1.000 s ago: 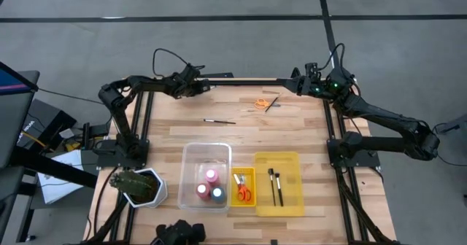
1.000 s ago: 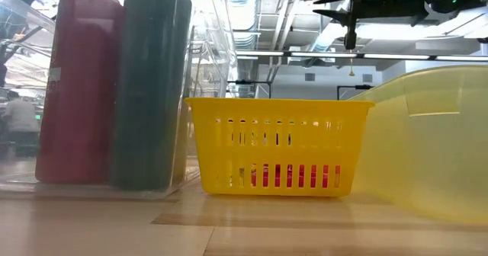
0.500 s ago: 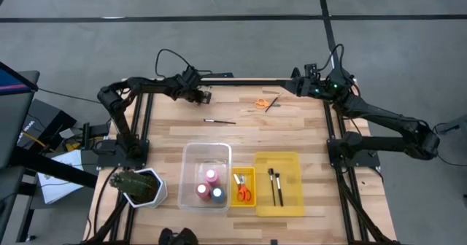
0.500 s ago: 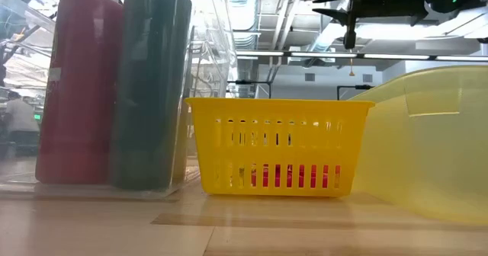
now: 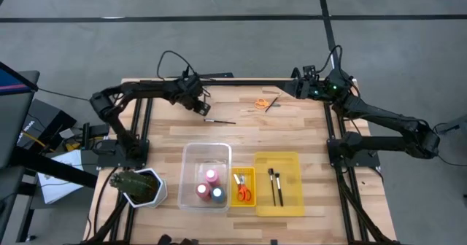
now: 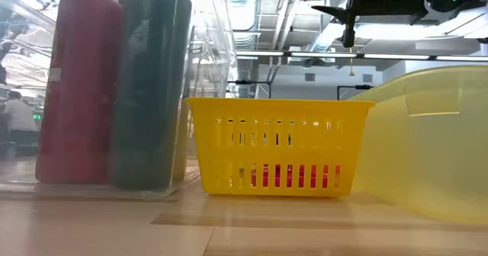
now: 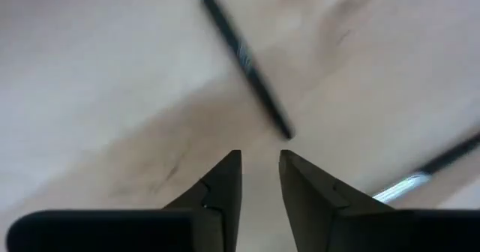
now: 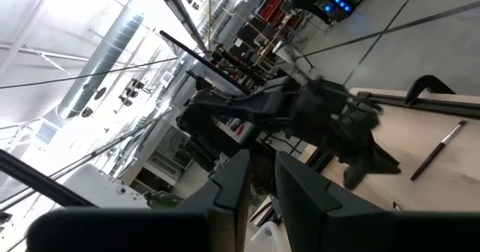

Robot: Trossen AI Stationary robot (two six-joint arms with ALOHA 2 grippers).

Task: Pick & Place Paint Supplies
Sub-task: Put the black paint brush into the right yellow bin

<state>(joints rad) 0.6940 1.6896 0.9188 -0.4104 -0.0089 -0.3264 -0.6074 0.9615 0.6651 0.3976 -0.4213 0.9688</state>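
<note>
My left gripper should open its empty fingers, which stand short of the paintbrush's handle end, reach farther along and grip the paintbrush's silver part.
My left gripper (image 5: 202, 106) points down over the table's far left part, just short of a thin dark-handled paintbrush (image 5: 219, 120) that lies flat on the wood. In the left wrist view the brush's handle (image 7: 244, 57) ends just ahead of my fingertips (image 7: 260, 158), which stand a narrow gap apart with nothing between them. A second thin piece with a silver ferrule (image 7: 409, 178) lies beside it. Orange scissors (image 5: 260, 103) and another brush (image 5: 272, 103) lie near the far edge. My right gripper (image 5: 298, 86) waits high at the far right, narrowly open and empty (image 8: 261, 158).
Along the near edge stand a clear bin (image 5: 206, 157) with pink, red and blue bottles, a small yellow basket (image 5: 244, 173) with scissors, and a yellow bin (image 5: 292, 179) with two brushes. A potted plant (image 5: 136, 187) stands at the near left corner.
My left gripper has come from the far edge toward the near edge and the loose brush, tipping downward and rolling about its own axis as it went. My right arm has kept still.
</note>
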